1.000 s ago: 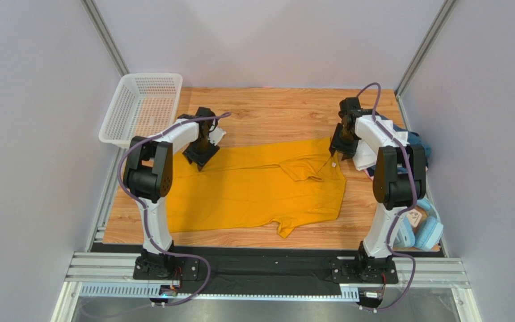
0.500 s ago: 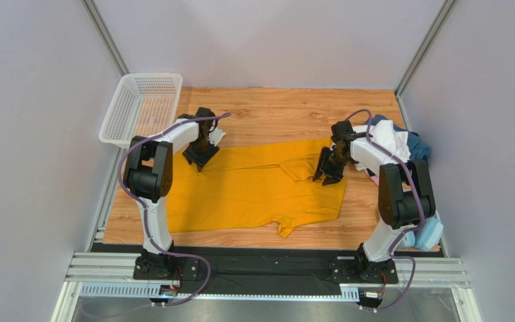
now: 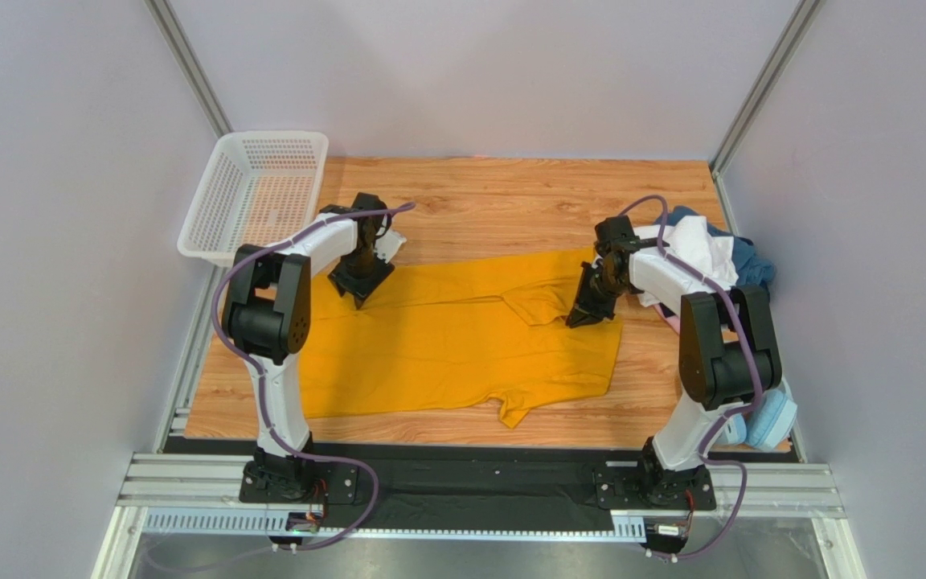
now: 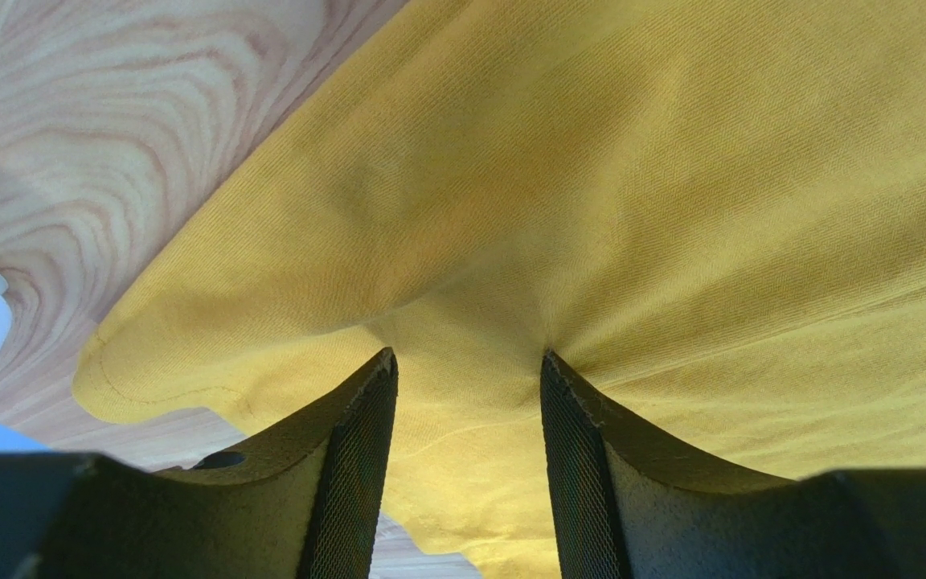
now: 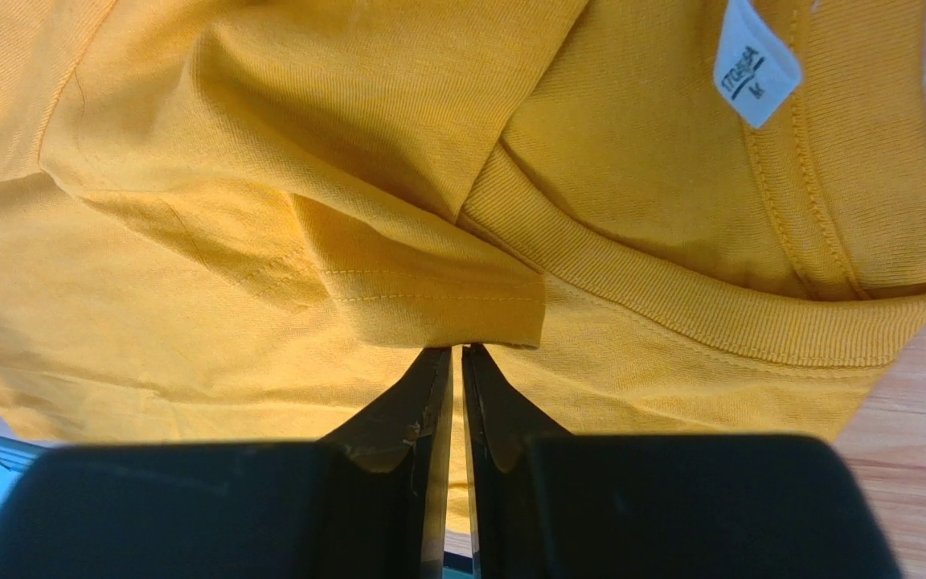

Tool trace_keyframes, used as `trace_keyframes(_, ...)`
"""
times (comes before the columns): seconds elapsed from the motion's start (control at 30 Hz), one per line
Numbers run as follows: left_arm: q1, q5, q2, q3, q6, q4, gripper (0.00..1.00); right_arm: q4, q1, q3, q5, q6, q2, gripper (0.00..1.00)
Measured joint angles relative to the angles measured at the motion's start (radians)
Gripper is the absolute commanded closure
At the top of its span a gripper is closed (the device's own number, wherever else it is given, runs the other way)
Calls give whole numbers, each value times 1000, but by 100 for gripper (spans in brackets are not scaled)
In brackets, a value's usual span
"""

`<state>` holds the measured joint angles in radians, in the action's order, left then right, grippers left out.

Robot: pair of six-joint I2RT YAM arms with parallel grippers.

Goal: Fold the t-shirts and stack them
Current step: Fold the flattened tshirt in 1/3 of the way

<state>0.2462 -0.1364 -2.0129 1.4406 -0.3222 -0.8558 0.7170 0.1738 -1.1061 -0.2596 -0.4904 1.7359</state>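
Note:
The sleeve lies rumpled with the robot's right gripper halfway along its hem, so the robot should take the hem's corner [image 5: 528, 321] near the collar and pull it smooth.
A mustard-yellow t-shirt [image 3: 456, 344] lies spread across the wooden table, its collar toward the right. My left gripper [image 3: 359, 290] rests on the shirt's far left corner. In the left wrist view that gripper [image 4: 468, 356] has its jaws apart, with yellow cloth [image 4: 673, 181] puckered between the tips. My right gripper [image 3: 583, 316] is down by the collar. In the right wrist view it [image 5: 457, 350] is shut on the hem of a folded-over sleeve [image 5: 432, 296], beside the ribbed collar [image 5: 673, 296] and a white neck label [image 5: 755, 63]. White [image 3: 707, 247] and dark blue [image 3: 755, 263] t-shirts are heaped at the right edge.
A white mesh basket [image 3: 257, 193] stands at the far left corner, partly over the table's edge. Light-blue headphones [image 3: 770, 416] lie at the near right behind the right arm. Grey walls and metal posts close in the table on three sides.
My right gripper swung from beside the heap at the right onto the yellow shirt near its collar, and its jaws closed. The left arm has not moved.

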Motion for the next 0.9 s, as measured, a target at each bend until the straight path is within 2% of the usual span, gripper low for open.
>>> trace_keyframes(0.07,0,0,0,0,0,0,46,0,0,0,6,1,0,83)
trace_keyframes(0.1,0,0,0,0,0,0,46,0,0,0,8,2,0,79)
trace_keyframes(0.13,0,0,0,0,0,0,46,2,0,0,9,2,0,69)
trace_keyframes(0.23,0,0,0,0,0,0,46,4,0,0,20,8,0,64)
trace_keyframes(0.9,0,0,0,0,0,-1,46,11,-29,2,84,26,-5,68)
